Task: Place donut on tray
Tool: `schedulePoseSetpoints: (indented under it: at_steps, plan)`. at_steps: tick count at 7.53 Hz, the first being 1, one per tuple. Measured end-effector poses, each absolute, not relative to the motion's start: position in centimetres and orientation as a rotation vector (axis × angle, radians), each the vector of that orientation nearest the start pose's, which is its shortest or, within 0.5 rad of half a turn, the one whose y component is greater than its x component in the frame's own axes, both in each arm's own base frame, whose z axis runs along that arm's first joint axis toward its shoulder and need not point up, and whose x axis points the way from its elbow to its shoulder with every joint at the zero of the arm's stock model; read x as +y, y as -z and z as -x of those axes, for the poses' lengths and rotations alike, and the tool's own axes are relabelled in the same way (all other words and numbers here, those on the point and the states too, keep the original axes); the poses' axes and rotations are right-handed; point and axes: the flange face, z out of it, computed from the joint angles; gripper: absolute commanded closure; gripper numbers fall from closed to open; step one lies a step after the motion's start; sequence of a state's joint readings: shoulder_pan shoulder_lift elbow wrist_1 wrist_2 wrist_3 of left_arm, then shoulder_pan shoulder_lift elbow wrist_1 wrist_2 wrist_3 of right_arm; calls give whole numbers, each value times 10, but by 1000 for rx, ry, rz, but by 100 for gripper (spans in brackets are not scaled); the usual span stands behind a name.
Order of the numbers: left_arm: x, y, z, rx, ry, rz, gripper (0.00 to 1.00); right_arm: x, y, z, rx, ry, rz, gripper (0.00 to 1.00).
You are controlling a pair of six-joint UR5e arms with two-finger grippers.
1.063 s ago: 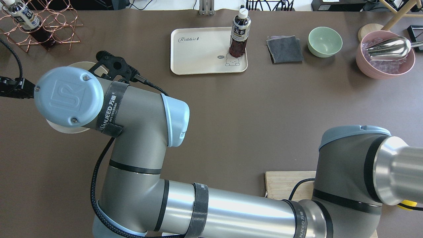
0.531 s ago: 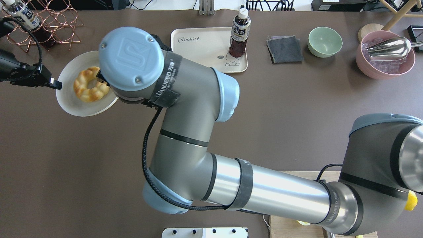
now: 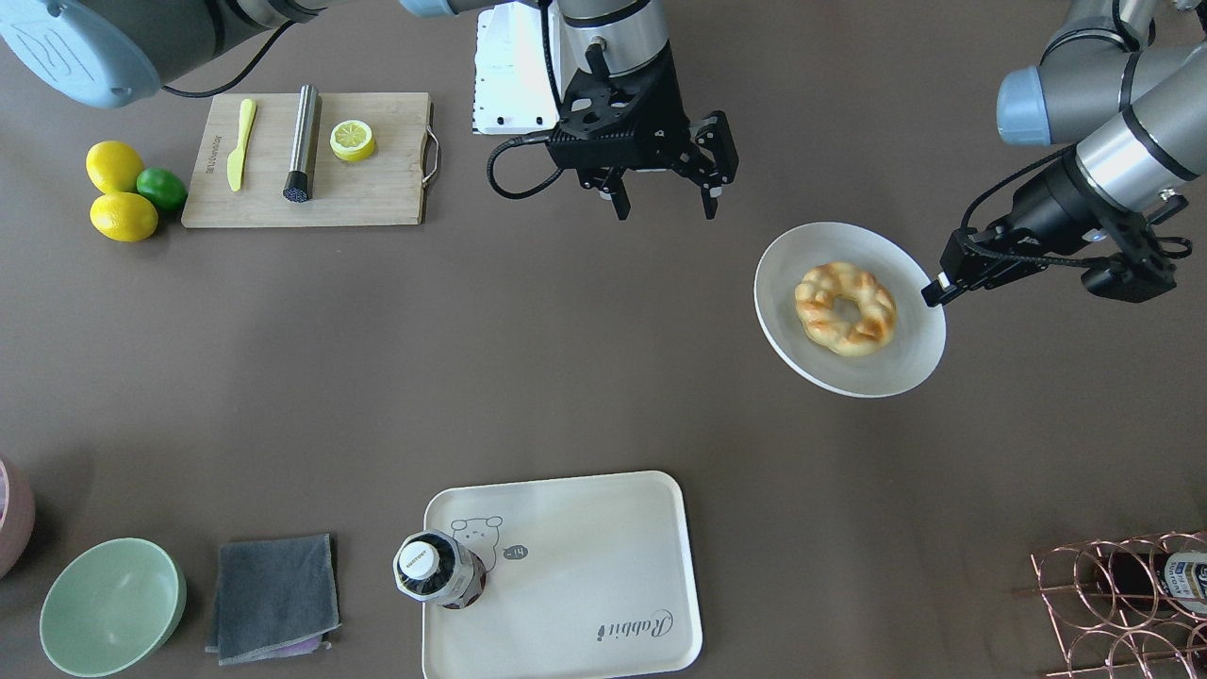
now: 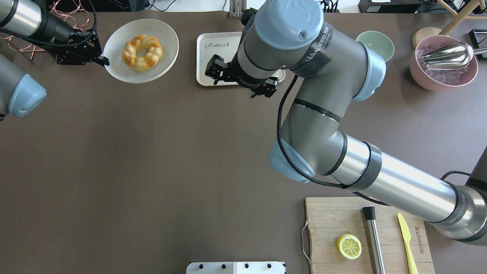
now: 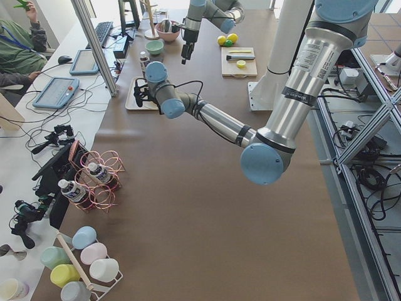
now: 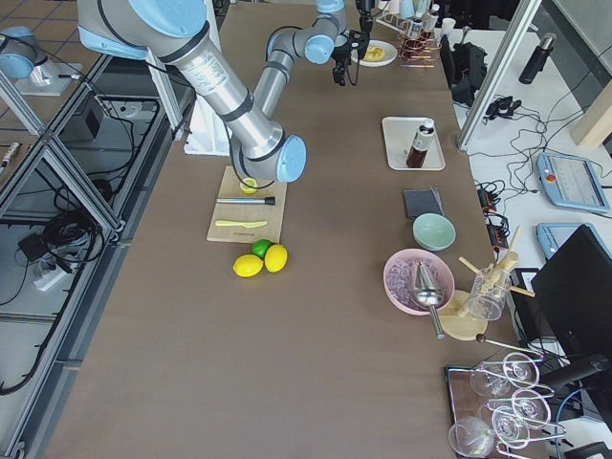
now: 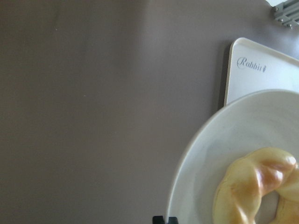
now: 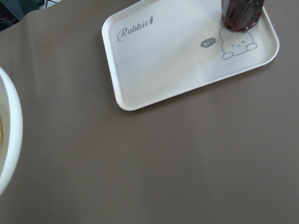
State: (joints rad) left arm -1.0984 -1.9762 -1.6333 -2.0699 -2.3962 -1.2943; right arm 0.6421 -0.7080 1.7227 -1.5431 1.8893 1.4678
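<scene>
Next, my left gripper lets go of the off-white plate on the middle of the cream tray [image 3: 578, 571], beside the dark bottle.
The donut [image 3: 846, 308] lies on a round off-white plate [image 3: 818, 259]. My left gripper [image 3: 936, 286] is shut on the plate's rim and holds it; in the overhead view the gripper [image 4: 101, 59] is at the left edge of the plate [image 4: 165, 38], with the donut [image 4: 142, 53] in the middle. The cream tray [image 3: 585, 547] lies apart from the plate, with a dark bottle [image 3: 438, 569] on its bear corner. My right gripper [image 3: 665, 200] is open and empty, above the table between plate and cutting board. The right wrist view shows the tray [image 8: 177, 56].
A wooden cutting board [image 3: 377, 198] holds a lemon half [image 3: 352, 140], a yellow knife and a metal rod. Lemons and a lime [image 3: 160, 187] lie beside it. A green bowl [image 3: 111, 604] and grey cloth [image 3: 273, 594] are near the tray. A copper bottle rack [image 3: 1122, 604] stands at the table's corner.
The left gripper has carried the plate with the donut toward the table's far side and closer to the tray. The right arm has swung away from the plate to the table's middle.
</scene>
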Motion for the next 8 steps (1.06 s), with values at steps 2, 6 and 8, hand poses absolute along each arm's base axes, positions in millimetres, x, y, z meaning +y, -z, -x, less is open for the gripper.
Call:
schedulePoseSetpoints:
  at_steps: [2, 6, 8]
  plan:
    - [-626, -301, -293, 1142, 533, 71, 100, -523, -133, 413, -1013, -224, -117, 0]
    - [-668, -205, -440, 1095, 806, 57, 100, -574, -292, 297, -874, -31, -130, 0]
    - [-695, -193, -482, 1034, 866, 31, 100, -580, -338, 257, -847, 33, -133, 0]
